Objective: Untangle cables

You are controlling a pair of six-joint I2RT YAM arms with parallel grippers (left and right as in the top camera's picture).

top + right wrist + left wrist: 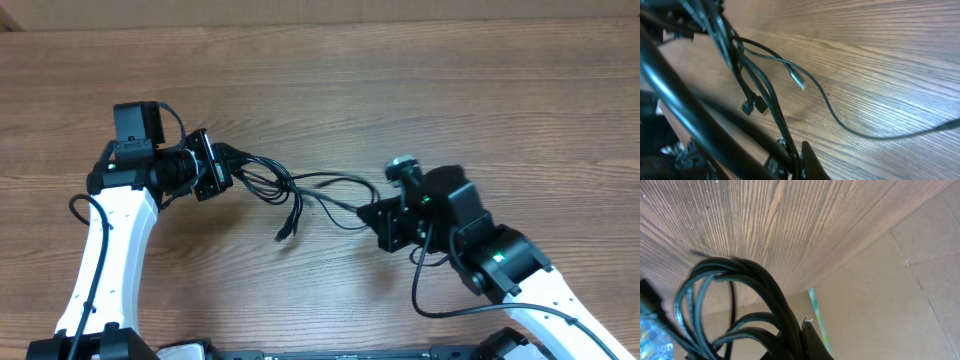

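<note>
The piece of cable in my right gripper runs tight into loops that my left gripper pinches together, so my right gripper needs to let go of the strand of cable and take those loops (270, 182).
Several thin black cables (300, 190) hang tangled above the wooden table between my two grippers. My left gripper (226, 168) is shut on one end of the bunch, and in the left wrist view the cords (765, 295) loop out beside its fingertip (812, 335). My right gripper (370, 213) is shut on the other side; one thin cable (771, 102) runs down into the pinch between its fingers (812, 160). A loose plug end (285, 232) hangs in the air below the bunch. A silver plug (798, 80) and a black plug (752, 106) hang from the cords.
A brown cardboard wall (400, 10) borders the far edge of the table (450, 100). The right arm's own thicker cable (430, 290) loops beside its wrist. A thick black cable (680, 100) crosses the left of the right wrist view.
</note>
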